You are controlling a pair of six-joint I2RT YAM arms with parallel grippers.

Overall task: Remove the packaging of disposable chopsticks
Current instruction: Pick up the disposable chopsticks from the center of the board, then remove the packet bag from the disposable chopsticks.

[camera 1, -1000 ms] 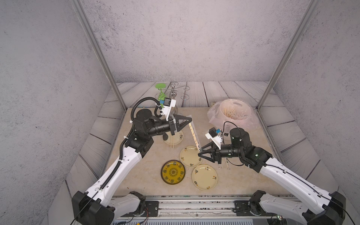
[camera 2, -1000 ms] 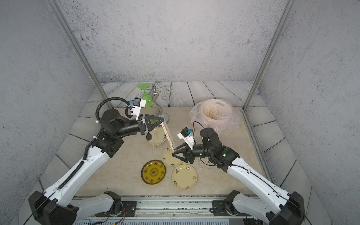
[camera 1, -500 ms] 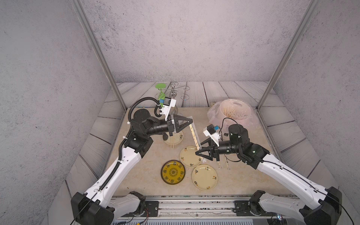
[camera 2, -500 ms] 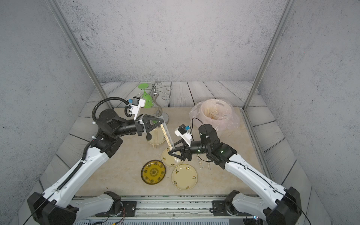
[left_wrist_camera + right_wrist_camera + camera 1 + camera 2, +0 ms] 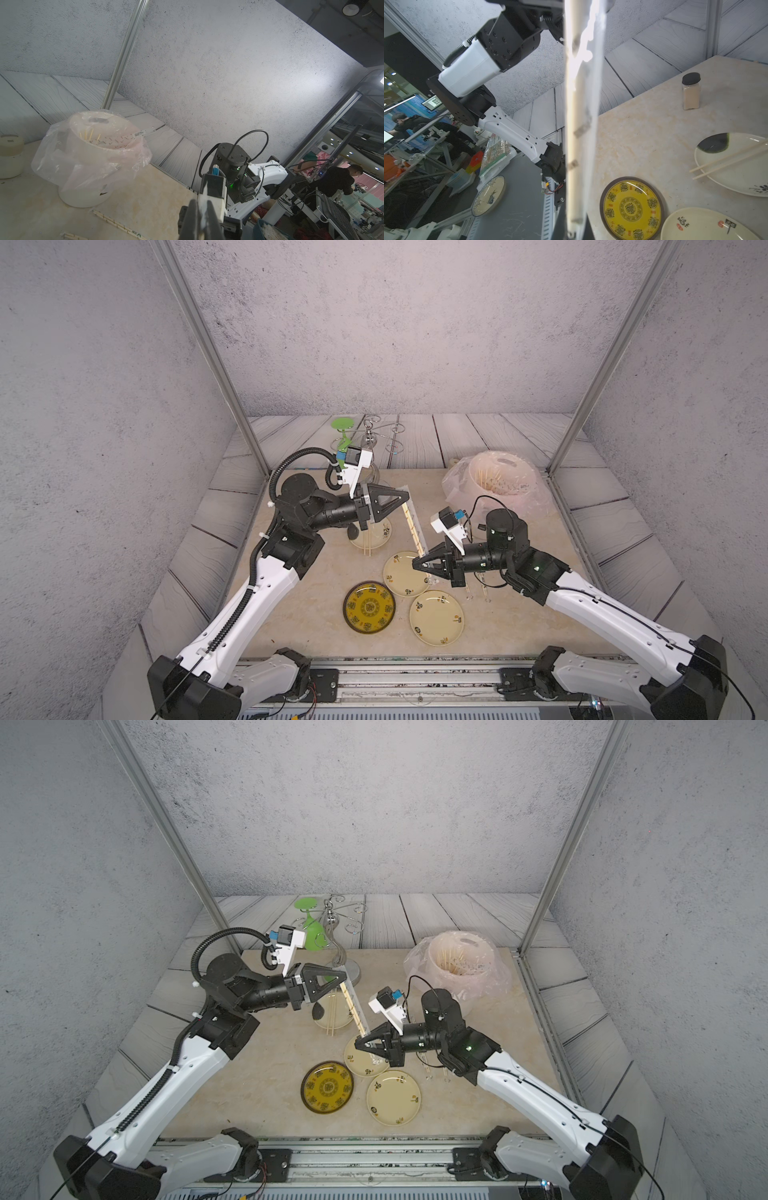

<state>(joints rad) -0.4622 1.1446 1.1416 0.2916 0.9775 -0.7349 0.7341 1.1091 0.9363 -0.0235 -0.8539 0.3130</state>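
The robot's left gripper pinches the chopsticks' upper tips (image 5: 407, 508) through the packaging while its right gripper holds the lower end, so next the left gripper opens and takes the loose top of the packaging.
A pair of disposable chopsticks (image 5: 414, 529) in its clear packaging (image 5: 589, 116) hangs slanted in the air between both arms. My left gripper (image 5: 404, 498) is shut on the upper end, with whitish plastic pinched between its fingers (image 5: 192, 218). My right gripper (image 5: 417, 564) is shut on the lower end, above a cream plate (image 5: 399, 578). In the right wrist view the sleeve runs straight up from my right gripper (image 5: 574, 233), and the sticks' pale end stops just short of the jaws. A bare pair of chopsticks (image 5: 726, 161) lies on a white plate (image 5: 376, 540).
A yellow patterned plate (image 5: 369, 607) and another cream plate (image 5: 436, 617) lie near the front. A white bin with a pink bag (image 5: 496, 485) stands at the back right. More wrapped chopsticks (image 5: 116, 223) lie on the table by the right arm. A metal rack with a green glass (image 5: 343, 435) is at the back.
My right gripper has moved in to the lower end of the wrapped chopsticks and closed on it. The left arm keeps its hold and has hardly moved.
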